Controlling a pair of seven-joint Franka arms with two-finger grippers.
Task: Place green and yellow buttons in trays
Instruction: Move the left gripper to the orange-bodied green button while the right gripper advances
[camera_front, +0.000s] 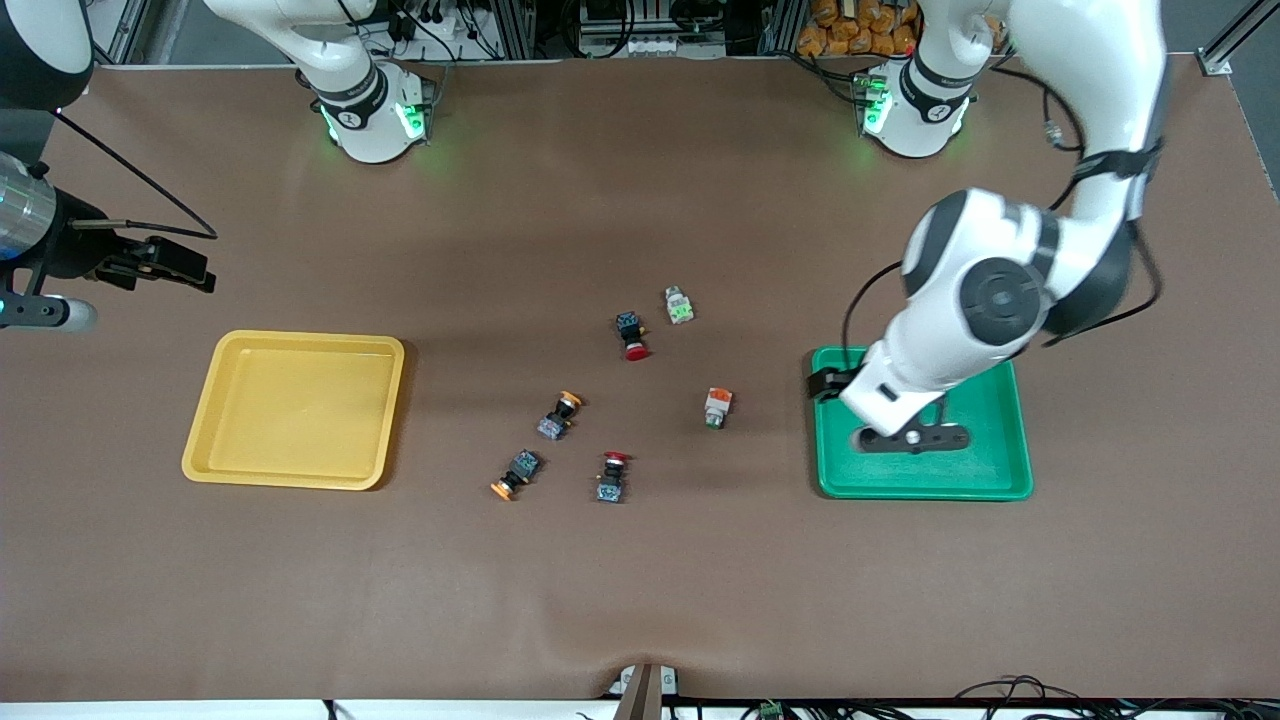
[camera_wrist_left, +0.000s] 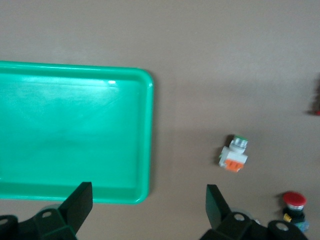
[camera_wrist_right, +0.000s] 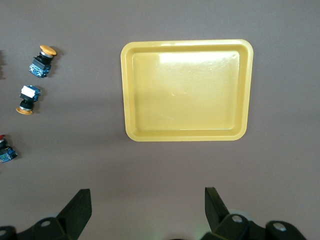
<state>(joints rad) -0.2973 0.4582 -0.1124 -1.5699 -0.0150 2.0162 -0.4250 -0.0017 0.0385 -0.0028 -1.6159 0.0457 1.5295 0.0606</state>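
Note:
My left gripper should next go to the white button with the orange block and close on the silver collar (camera_front: 716, 416) (camera_wrist_left: 238, 145) below its green cap.
The green tray (camera_front: 1000, 470) lies toward the left arm's end, the yellow tray (camera_front: 295, 408) toward the right arm's end; both hold nothing. Between them lie two yellow-capped dark buttons (camera_front: 560, 413) (camera_front: 515, 475), a white button with a green block (camera_front: 680, 304) and a white button with an orange block (camera_front: 717, 407). My left gripper (camera_front: 835, 388) is open and empty, up over the green tray's inner edge (camera_wrist_left: 145, 150); the orange-block button (camera_wrist_left: 233, 155) lies beside it. My right gripper (camera_front: 185, 265) is open and empty, up over bare table beside the yellow tray (camera_wrist_right: 187, 90).
Two dark buttons with red caps (camera_front: 632, 335) (camera_front: 612, 475) lie among the others. The right wrist view shows the yellow-capped buttons (camera_wrist_right: 42, 60) (camera_wrist_right: 27, 100) beside the yellow tray. The left arm's wrist (camera_front: 1000, 290) hangs above the green tray.

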